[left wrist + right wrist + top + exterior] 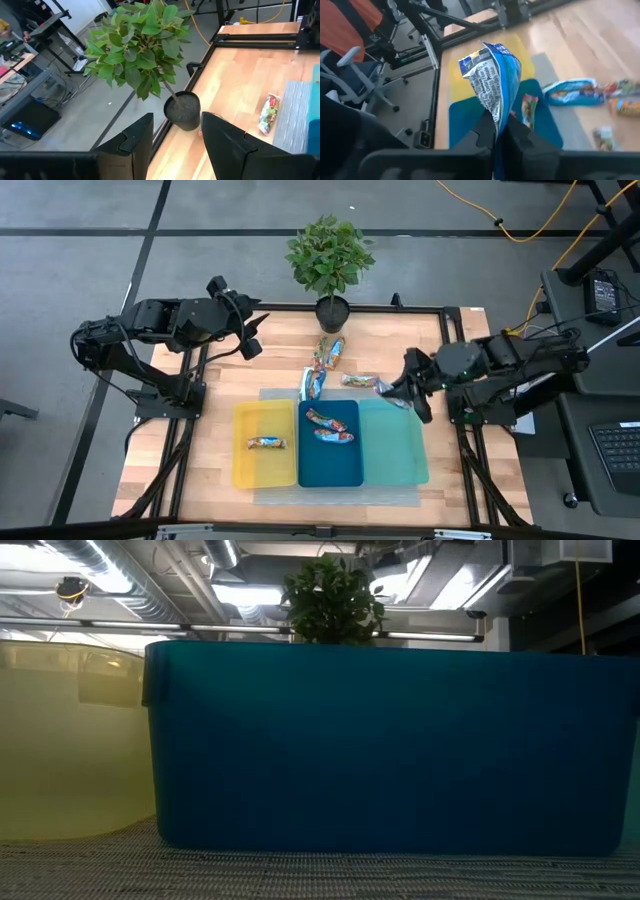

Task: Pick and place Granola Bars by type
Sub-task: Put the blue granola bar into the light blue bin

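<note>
My right gripper needs to let go of the blue-and-white granola bar, which I need to place in the far half of the teal tray [389, 424].
My right gripper [403, 393] [497, 127] is shut on a blue-and-white granola bar [388, 390] over the far edge of the teal tray [395, 455]. One orange-brown bar [266, 443] lies in the yellow tray [245, 460]. Two bars [327, 426] lie in the dark blue tray [330, 465]. Several bars lie loose on the wood beyond the trays: a blue one [313, 382], a small one [358, 380] and a pair near the plant pot [330, 352]. My left gripper [252, 335] [175, 135] is open, far left, touching nothing. My right gripper pinches the blue-and-white bar around its middle [496, 116] between the two fingers. The fingers come slanting from the table's right side. The rest of the bar [492, 70] sticks out past the fingertips, lifted clear of the tray and table.
A potted plant [330, 260] [137, 50] stands at the table's far edge, middle. The three trays sit side by side on a grey mat [270, 395] near the front. In the low view the dark blue tray wall [390, 740] and the yellow tray [70, 740] block the table behind.
</note>
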